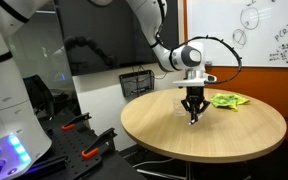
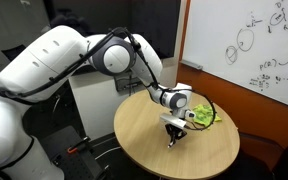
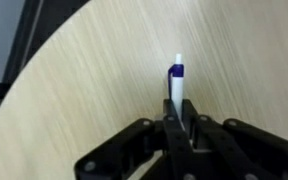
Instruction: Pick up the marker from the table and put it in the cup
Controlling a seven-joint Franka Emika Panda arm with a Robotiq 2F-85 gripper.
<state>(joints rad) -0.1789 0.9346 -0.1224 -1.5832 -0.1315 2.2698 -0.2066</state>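
Next, my gripper lets go of the white marker inside the clear cup (image 1: 182, 104) near the middle of the round table.
My gripper (image 3: 180, 128) is shut on the marker (image 3: 176, 82), a white pen with a blue cap that sticks out past the fingertips over the wooden tabletop. In both exterior views the gripper (image 1: 193, 114) (image 2: 172, 134) points down and holds the marker (image 1: 193, 120) just above the round table (image 1: 234, 135) (image 2: 199, 158), near its middle. A clear plastic cup stands on the table just behind and left of the gripper in the first exterior view; it does not show in the wrist view.
A green cloth (image 1: 229, 99) (image 2: 203, 116) lies on the table's far side, close behind the gripper. A black wire basket (image 1: 136, 82) stands beyond the table edge. A whiteboard (image 2: 254, 45) hangs on the wall. Clamps lie on a dark bench (image 1: 84, 145).
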